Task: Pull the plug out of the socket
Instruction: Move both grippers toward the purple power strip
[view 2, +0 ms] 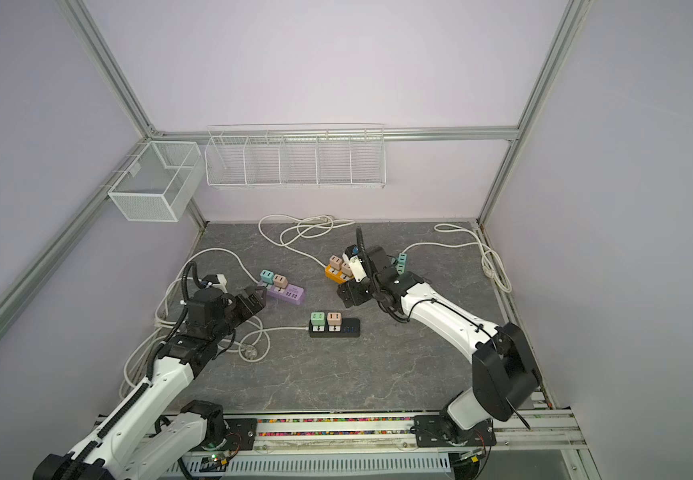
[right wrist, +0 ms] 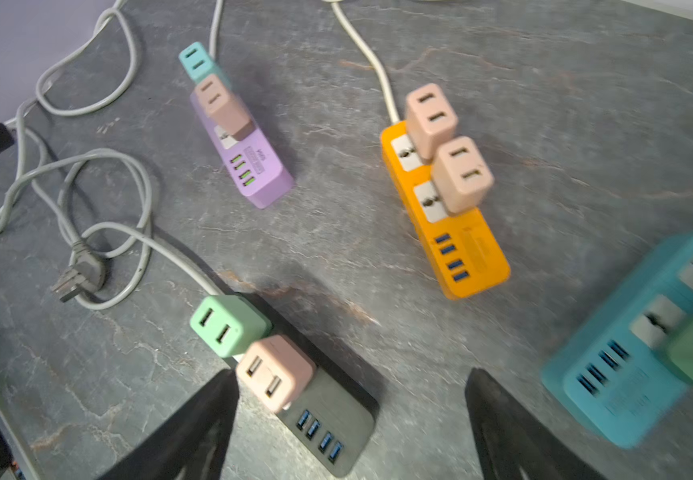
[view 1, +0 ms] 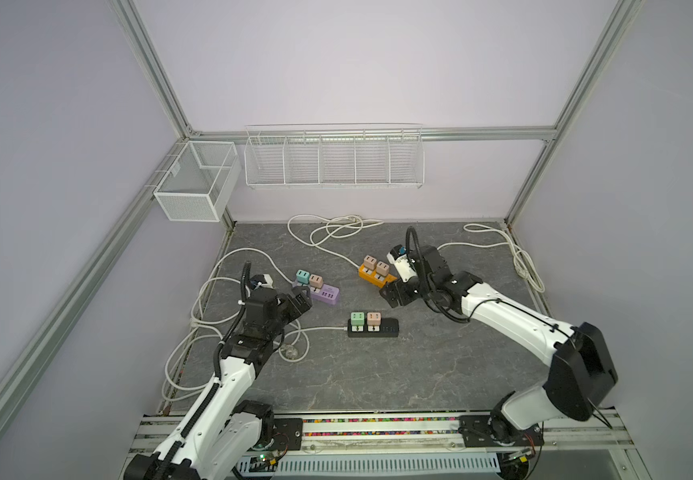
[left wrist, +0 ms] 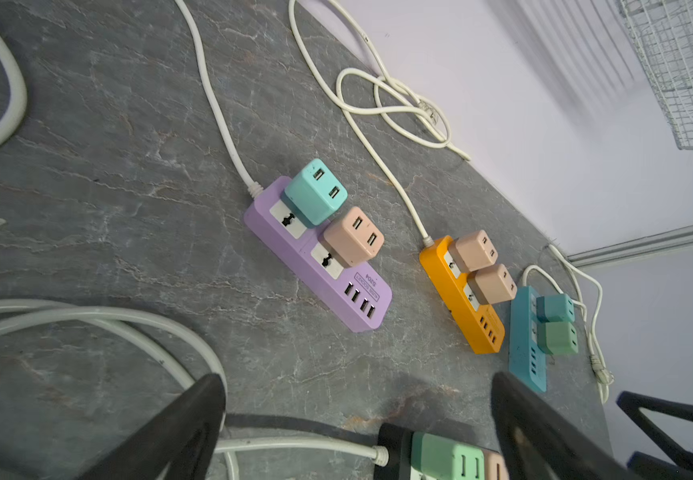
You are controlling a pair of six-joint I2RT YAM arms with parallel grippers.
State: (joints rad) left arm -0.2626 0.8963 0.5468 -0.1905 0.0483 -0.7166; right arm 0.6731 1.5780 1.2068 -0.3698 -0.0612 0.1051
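Observation:
Next, I move my right gripper over to the purple strip and close it on its USB-port end (view 1: pixel 329 294) (right wrist: pixel 260 174), which is the end beyond the pink plug.
Several socket strips lie on the grey table, each with two cube plugs pushed in. The purple strip (view 1: pixel 328 295) carries a teal plug (view 1: pixel 302 276) and a pink plug (view 1: pixel 315 281). Two pink plugs (view 1: pixel 376 265) stand in the orange strip (view 1: pixel 372 279). On the black strip (view 1: pixel 382 329) sit a green plug (view 1: pixel 357 319) and a pink plug (view 1: pixel 374 319). A teal strip (right wrist: pixel 627 365) shows beside the right arm. My left gripper (view 1: pixel 304 302) (left wrist: pixel 357 386) hangs open just left of the purple strip. My right gripper (view 1: pixel 386 300) (right wrist: pixel 351 376) is open and empty between the orange and black strips.
White cables (view 1: pixel 328 230) loop along the back, left and right edges of the table. A loose wall plug (right wrist: pixel 81 270) lies near the left arm. A mesh basket (view 1: pixel 195 183) and a long wire rack (view 1: pixel 334 160) hang on the walls above the table.

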